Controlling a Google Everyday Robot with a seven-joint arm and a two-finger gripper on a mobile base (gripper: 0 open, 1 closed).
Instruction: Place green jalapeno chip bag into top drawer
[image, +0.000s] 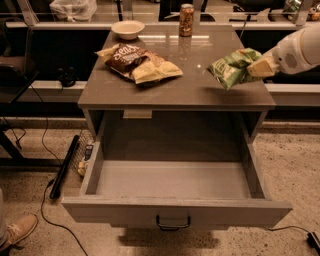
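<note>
I should release the green jalapeno chip bag from my gripper on the middle rear bottom of the open top drawer (181, 161).
The green jalapeno chip bag (230, 67) is crinkled and light green, and it hangs in the air over the right side of the tabletop. My gripper (256, 66) comes in from the right on a white arm and is shut on the bag's right end. The top drawer (172, 182) is pulled fully open below the tabletop, wide and grey, with a small dark handle (173, 223) on its front. Its inside shows nothing in it. The bag is above and behind the drawer's right rear corner.
A dark brown and pale yellow chip bag (125, 56) lies on the table's left half. A white bowl (128, 28) and a can (186, 20) stand at the back edge. Cables and a black bar (64, 167) lie on the floor at the left.
</note>
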